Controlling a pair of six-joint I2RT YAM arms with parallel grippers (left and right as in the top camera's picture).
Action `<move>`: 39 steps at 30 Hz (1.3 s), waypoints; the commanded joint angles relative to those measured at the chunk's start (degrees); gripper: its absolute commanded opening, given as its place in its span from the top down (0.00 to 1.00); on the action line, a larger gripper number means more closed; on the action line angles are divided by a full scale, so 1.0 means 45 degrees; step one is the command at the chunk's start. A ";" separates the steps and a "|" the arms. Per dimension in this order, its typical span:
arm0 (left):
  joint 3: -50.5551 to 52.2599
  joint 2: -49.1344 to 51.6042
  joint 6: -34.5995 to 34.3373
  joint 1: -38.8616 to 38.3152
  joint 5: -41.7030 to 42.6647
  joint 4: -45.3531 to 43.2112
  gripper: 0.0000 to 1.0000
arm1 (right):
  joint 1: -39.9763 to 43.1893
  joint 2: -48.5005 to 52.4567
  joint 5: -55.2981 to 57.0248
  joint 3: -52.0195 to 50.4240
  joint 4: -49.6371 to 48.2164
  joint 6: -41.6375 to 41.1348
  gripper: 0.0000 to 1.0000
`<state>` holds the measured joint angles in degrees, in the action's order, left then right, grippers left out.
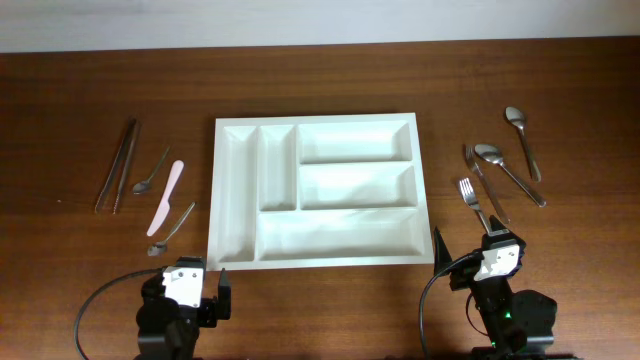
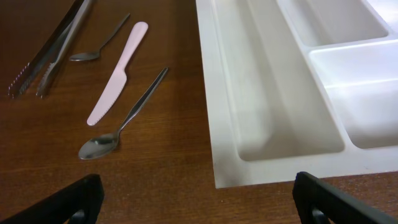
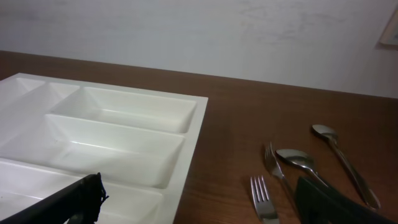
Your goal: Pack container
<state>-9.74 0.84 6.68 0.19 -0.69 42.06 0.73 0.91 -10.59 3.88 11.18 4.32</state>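
Note:
The far fork's neck (image 1: 479,172) (image 3: 282,177), just below its prongs and beside the spoon, is the next place my right gripper will go to and close on.
A white compartment tray (image 1: 233,190) lies in the middle of the table; it also shows in the left wrist view (image 2: 227,124) and the right wrist view (image 3: 186,155). Left of it lie metal tongs (image 1: 117,166), a small spoon (image 1: 150,172), a pink knife (image 1: 166,196) and another spoon (image 1: 173,229). Right of it lie two forks (image 1: 474,205) and two spoons (image 1: 508,172). My left gripper (image 1: 185,290) is open and empty near the tray's front left corner. My right gripper (image 1: 490,262) is open and empty high above the table, short of the forks.
The tray's compartments hold nothing. The table's front edge runs just behind both arms. A pale wall shows beyond the table in the right wrist view (image 3: 249,31).

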 commanded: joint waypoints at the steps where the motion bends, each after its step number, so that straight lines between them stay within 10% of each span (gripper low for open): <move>1: 0.0073 -0.0121 0.0204 0.0087 -0.0131 -0.0010 0.01 | -0.0078 -0.0155 0.0155 -0.0102 0.0005 -0.0073 0.01; 24: -0.0539 -0.0083 -0.0748 0.0078 0.3827 -0.3453 0.01 | -0.0078 0.0719 -0.2016 0.0835 -0.0403 -0.5727 0.01; 39: -0.6494 0.8582 0.0850 0.0078 -0.0165 -0.2647 0.01 | 0.1112 1.2818 0.1467 1.2376 0.4940 -0.2516 0.01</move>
<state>-32.34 28.69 7.01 0.19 2.83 28.23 1.93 48.12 -8.49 46.24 27.81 -13.43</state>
